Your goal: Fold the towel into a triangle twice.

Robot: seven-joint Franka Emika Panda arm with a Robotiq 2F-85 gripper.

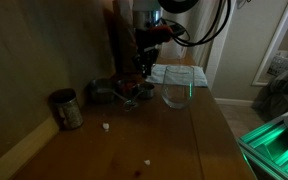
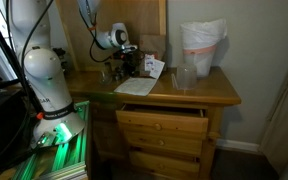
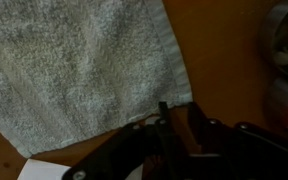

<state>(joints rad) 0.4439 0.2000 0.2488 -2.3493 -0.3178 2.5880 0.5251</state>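
Observation:
I need to open my gripper's close-set fingers, as the towel's corner lies flat at their ends, and pinch farther onto the cloth (image 3: pixel 173 92) before I fold it across.
A pale terry towel (image 3: pixel 79 65) lies flat on the wooden dresser top. It shows near the back in the first exterior view and near the front edge in the second. My gripper (image 3: pixel 180 108) hangs low over the towel's lower right corner in the wrist view. Its two dark fingers stand close together, with a narrow strip of bare wood between them. The towel corner lies at the fingertips and looks flat and undisturbed. In both exterior views the gripper (image 1: pixel 142 70) (image 2: pixel 127 70) is at the towel's edge. The room is dim.
A clear glass (image 1: pixel 174 95) (image 2: pixel 105 77) stands next to the towel. Dark metal cups with items (image 1: pixel 124 92) and a tin can (image 1: pixel 66 108) sit near the wall. A brown paper bag (image 2: pixel 202 45) stands at the back. The top drawer (image 2: pixel 162 115) is ajar.

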